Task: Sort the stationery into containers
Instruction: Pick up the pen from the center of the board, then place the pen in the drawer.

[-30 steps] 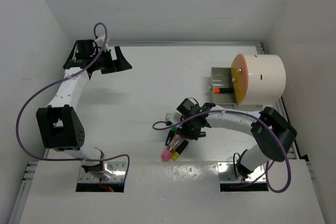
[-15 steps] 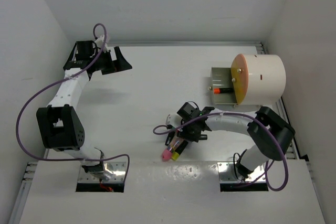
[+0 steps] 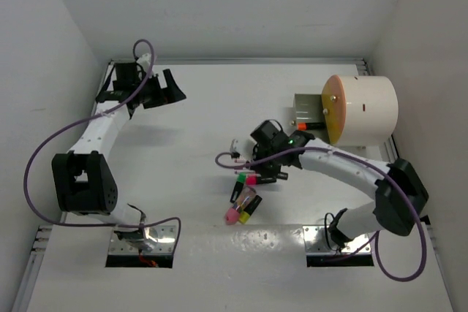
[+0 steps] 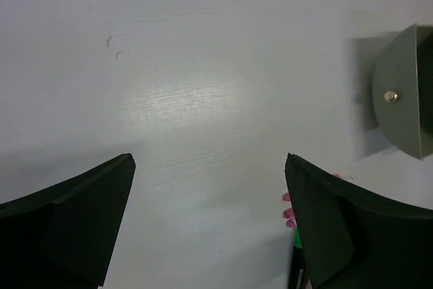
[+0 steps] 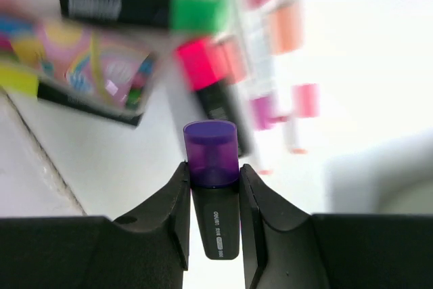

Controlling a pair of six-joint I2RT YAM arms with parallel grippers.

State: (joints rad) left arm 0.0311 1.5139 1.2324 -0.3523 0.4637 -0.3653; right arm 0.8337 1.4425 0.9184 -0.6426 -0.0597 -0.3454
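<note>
Next, I set the purple-capped black highlighter in the grey drawer [image 3: 311,119] just behind the orange highlighter with my right gripper. The black highlighter is now above the stationery pile.
My right gripper [image 3: 257,168] is shut on a purple-capped black highlighter [image 5: 214,187] and holds it above the pile of stationery, as the right wrist view [image 5: 212,167] shows. Below it lie a green highlighter [image 3: 240,178], a pink highlighter [image 3: 251,180], a yellow one [image 3: 247,214], a pink-ended tube [image 3: 232,215] and thin white pens [image 3: 235,148]. The cream-white drum [image 3: 369,107] with its orange end face [image 3: 334,109] stands at the far right. An orange highlighter [image 3: 311,127] lies in its grey drawer [image 3: 307,104]. My left gripper [image 3: 172,90] is open and empty at the far left.
White walls close the table at the back and on both sides. The left wrist view shows bare table, the grey drawer front [image 4: 400,103] with a knob, and pink ends of pens [image 4: 288,205] beside the right finger. The pink-ended tube in the pile is colourful.
My right gripper has risen from the pile and moved up and slightly right with the purple highlighter in it. The left arm has come down a little.
</note>
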